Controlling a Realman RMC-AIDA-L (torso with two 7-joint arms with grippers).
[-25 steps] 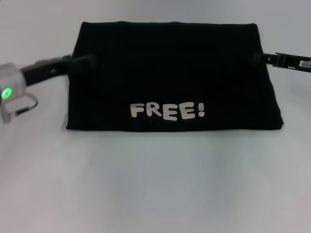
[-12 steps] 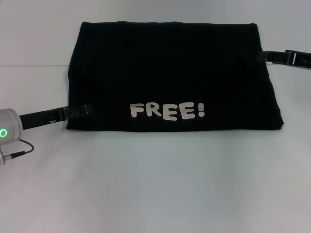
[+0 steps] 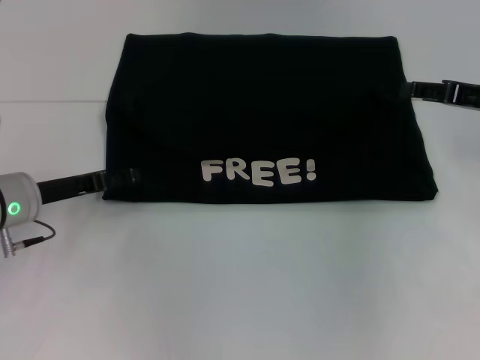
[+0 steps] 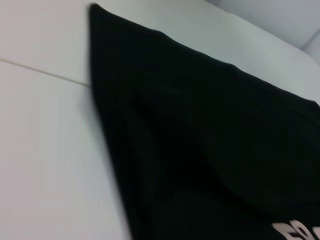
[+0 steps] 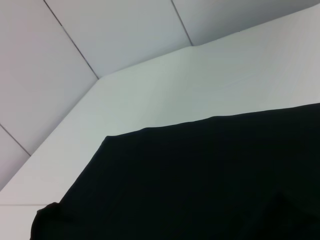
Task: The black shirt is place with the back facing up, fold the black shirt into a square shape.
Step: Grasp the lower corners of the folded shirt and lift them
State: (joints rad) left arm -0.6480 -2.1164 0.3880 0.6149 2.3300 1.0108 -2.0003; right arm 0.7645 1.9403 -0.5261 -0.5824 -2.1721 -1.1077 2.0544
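Note:
Next, I move my right gripper to the front corner (image 3: 430, 193) of the black shirt, on the exclamation mark's side of the lettering, and close it there.
The black shirt (image 3: 262, 112) lies folded into a wide rectangle in the middle of the white table, with pale "FREE!" lettering (image 3: 258, 172) near its front edge. My left gripper (image 3: 124, 178) is low at the shirt's front left corner, touching its edge. My right gripper (image 3: 411, 90) is at the shirt's right edge, towards the back. The left wrist view shows the shirt's cloth (image 4: 210, 140) from close up, with a bit of the lettering (image 4: 295, 231). In the right wrist view, the shirt (image 5: 200, 180) lies flat up to its far edge.
The white table (image 3: 240, 285) stretches bare in front of the shirt, and a thin seam (image 3: 52, 101) crosses it at the left. My left wrist, with a green light (image 3: 13, 208) and a loose cable (image 3: 34, 240), hangs near the left edge. Pale wall panels (image 5: 125, 30) stand behind the table.
My left gripper has moved from the middle of the shirt's left edge forward to its front left corner. My right gripper has drawn slightly outward to the right. The shirt has not moved.

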